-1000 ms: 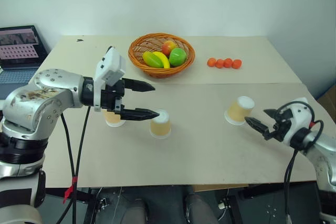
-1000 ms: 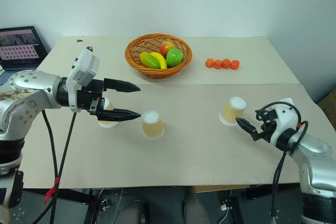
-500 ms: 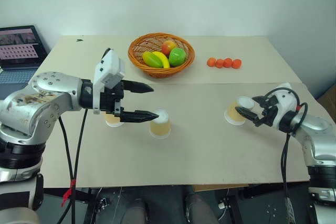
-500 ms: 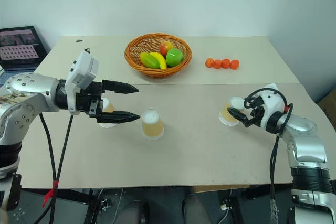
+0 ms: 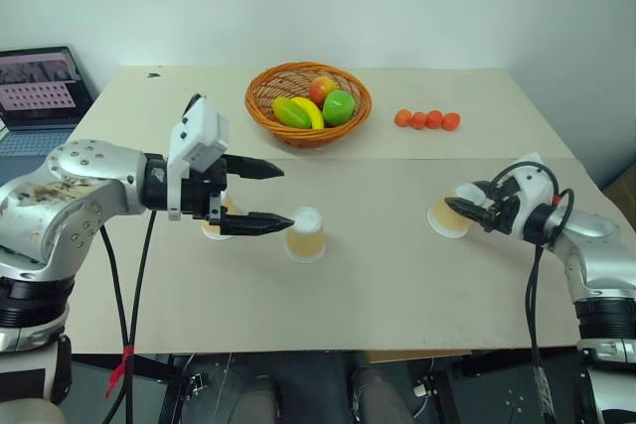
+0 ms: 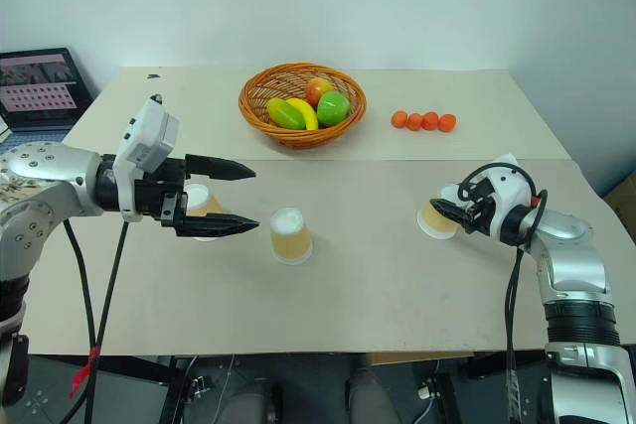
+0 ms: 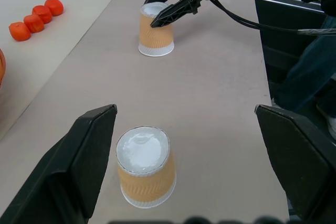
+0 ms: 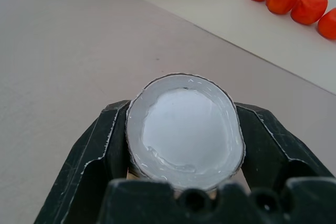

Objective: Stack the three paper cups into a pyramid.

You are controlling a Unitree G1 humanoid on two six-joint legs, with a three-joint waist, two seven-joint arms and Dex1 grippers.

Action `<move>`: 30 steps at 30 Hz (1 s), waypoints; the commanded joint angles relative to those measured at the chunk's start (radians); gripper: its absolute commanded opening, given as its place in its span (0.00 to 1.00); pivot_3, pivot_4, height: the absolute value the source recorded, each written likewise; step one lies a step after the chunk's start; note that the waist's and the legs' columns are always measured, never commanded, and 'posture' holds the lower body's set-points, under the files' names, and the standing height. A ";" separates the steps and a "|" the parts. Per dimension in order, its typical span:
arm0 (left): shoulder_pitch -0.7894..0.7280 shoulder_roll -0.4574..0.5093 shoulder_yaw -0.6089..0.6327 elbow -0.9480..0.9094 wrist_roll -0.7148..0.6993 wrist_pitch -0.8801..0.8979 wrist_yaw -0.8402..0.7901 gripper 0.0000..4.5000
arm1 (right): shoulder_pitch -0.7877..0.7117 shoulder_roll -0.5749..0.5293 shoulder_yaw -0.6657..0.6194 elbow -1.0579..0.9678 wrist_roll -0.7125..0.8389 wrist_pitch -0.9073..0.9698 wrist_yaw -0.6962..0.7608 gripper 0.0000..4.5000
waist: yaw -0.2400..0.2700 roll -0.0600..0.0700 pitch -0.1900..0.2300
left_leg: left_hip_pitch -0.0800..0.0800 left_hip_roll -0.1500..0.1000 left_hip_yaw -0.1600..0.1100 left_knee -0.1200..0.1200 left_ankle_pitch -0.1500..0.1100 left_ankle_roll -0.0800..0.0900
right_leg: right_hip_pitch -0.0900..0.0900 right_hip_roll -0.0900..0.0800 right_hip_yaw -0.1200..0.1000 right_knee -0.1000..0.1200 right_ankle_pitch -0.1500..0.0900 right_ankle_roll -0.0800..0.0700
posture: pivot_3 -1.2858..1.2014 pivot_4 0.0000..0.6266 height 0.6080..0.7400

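My right gripper is going to let go of its paper cup, now held upside down by its sides, on the bare tabletop (image 5: 338,251) close beside the middle cup, on the middle cup's near side.
Three tan paper cups stand upside down on the table, apart from each other. The left cup (image 5: 212,228) is partly hidden behind my left gripper (image 5: 286,194), which hovers open above the table and points right toward the middle cup (image 5: 305,234). The left wrist view has the middle cup (image 7: 145,174) between the wide-spread fingers (image 7: 79,161). My right gripper (image 5: 467,208) is shut on the right cup (image 5: 444,221). In the right wrist view both fingers (image 8: 100,150) press the sides of this cup (image 8: 184,129) just below its white base.
A wicker basket (image 5: 256,111) of fruit sits at the back centre. Several small orange balls (image 5: 426,119) lie in a row at the back right. A laptop (image 5: 38,81) stands off the table's left edge. Bare tabletop lies between the middle and right cups.
My right gripper moved forward from the table's right edge to the right cup and shut on it. The left gripper stayed open in about the same place.
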 commanded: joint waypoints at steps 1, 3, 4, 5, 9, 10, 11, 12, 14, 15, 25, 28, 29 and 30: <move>-0.008 0.014 0.036 -0.020 -0.011 -0.004 0.003 1.00 | -0.027 -0.032 -0.004 -0.141 0.036 0.045 0.026 0.58 | -0.002 0.000 0.000 | 0.000 0.000 0.000 0.000 0.000 0.000 | 0.000 0.000 0.000 0.000 0.000 0.000 | 0.52 0.24 0.95; -0.008 0.018 0.034 -0.014 -0.007 -0.009 -0.003 1.00 | -0.033 -0.048 0.017 -0.269 0.070 0.118 0.059 0.58 | -0.004 0.002 0.001 | 0.000 0.000 0.000 0.000 0.000 0.000 | -0.001 0.000 0.000 0.001 0.000 0.000 | 0.52 0.24 0.95; -0.006 0.024 0.027 -0.012 0.002 -0.014 -0.010 1.00 | -0.045 -0.052 0.036 -0.334 0.087 0.161 0.070 0.58 | -0.005 0.002 0.001 | 0.000 0.000 0.000 0.000 0.000 0.000 | -0.001 0.000 0.000 0.001 0.000 0.000 | 0.52 0.24 0.95; -0.004 0.029 0.022 -0.011 0.008 -0.017 -0.014 1.00 | -0.052 -0.055 0.046 -0.372 0.096 0.190 0.072 0.58 | -0.008 0.002 0.001 | 0.000 0.000 0.000 0.000 0.000 0.000 | -0.001 0.001 0.000 0.001 0.000 0.000 | 0.52 0.24 0.95; -0.004 0.024 0.003 -0.005 0.031 -0.039 -0.019 1.00 | -0.073 -0.041 0.119 -0.491 0.108 0.264 0.074 0.58 | -0.007 0.002 0.001 | 0.000 0.001 0.000 0.000 0.000 0.000 | 0.000 0.001 0.000 0.001 0.000 0.000 | 0.52 0.24 0.95; -0.005 0.022 0.001 -0.004 0.035 -0.042 -0.020 1.00 | -0.077 -0.036 0.130 -0.506 0.109 0.275 0.070 0.58 | -0.005 0.002 0.001 | 0.000 0.001 -0.001 0.000 0.000 0.000 | 0.000 0.001 0.000 0.001 0.000 0.000 | 0.52 0.24 0.95; -0.010 0.018 -0.001 -0.004 0.036 -0.042 -0.019 1.00 | -0.080 -0.026 0.154 -0.529 0.110 0.288 0.069 0.58 | -0.003 0.002 0.001 | 0.000 0.001 -0.001 0.000 0.000 0.000 | 0.000 0.001 0.000 0.000 0.000 0.000 | 0.52 0.24 0.95; -0.013 0.014 -0.002 -0.005 0.036 -0.040 -0.017 1.00 | -0.078 -0.019 0.184 -0.550 0.103 0.289 0.068 0.58 | 0.001 0.002 0.001 | 0.000 0.001 0.000 0.000 0.000 0.000 | 0.000 0.001 0.000 0.000 0.000 0.000 | 0.52 0.24 0.95; -0.016 0.010 -0.002 -0.007 0.040 -0.040 -0.018 1.00 | -0.058 0.003 0.244 -0.581 0.093 0.288 0.069 0.58 | 0.003 0.002 0.001 | -0.001 0.001 0.000 0.000 0.000 0.000 | -0.001 0.001 0.000 0.000 0.000 0.000 | 0.52 0.24 0.95; -0.018 0.009 -0.003 -0.007 0.042 -0.040 -0.018 1.00 | -0.052 0.016 0.264 -0.582 0.087 0.282 0.066 0.58 | 0.003 0.002 0.002 | -0.001 0.001 0.000 0.000 0.000 0.000 | -0.001 0.001 -0.001 0.000 0.000 0.000 | 0.52 0.24 0.95; -0.034 -0.002 -0.008 -0.015 0.047 -0.038 -0.014 1.00 | -0.072 0.095 0.348 -0.465 0.033 0.215 0.056 0.58 | 0.002 0.001 0.002 | -0.001 0.001 0.000 0.000 0.000 0.000 | -0.001 0.000 -0.001 0.000 0.000 0.000 | 0.52 0.24 0.95; -0.035 -0.003 -0.006 -0.020 0.043 -0.033 -0.010 1.00 | -0.078 0.112 0.357 -0.440 0.020 0.195 0.064 0.58 | -0.001 0.002 0.002 | -0.001 0.001 0.000 0.000 0.000 0.000 | -0.002 0.000 -0.001 0.000 0.000 0.000 | 0.52 0.24 0.95; -0.035 -0.003 -0.005 -0.022 0.042 -0.031 -0.007 1.00 | -0.080 0.118 0.360 -0.432 0.017 0.189 0.067 0.58 | -0.001 0.002 0.002 | -0.001 0.001 0.000 0.000 0.000 0.000 | -0.002 0.001 -0.001 0.000 0.000 0.000 | 0.52 0.24 0.95; -0.034 -0.004 -0.004 -0.022 0.040 -0.029 -0.006 1.00 | -0.081 0.125 0.363 -0.426 0.015 0.185 0.069 0.58 | -0.001 0.002 0.002 | -0.001 0.001 0.000 0.000 0.000 0.000 | -0.002 0.001 -0.001 0.000 0.000 0.000 | 0.52 0.24 0.95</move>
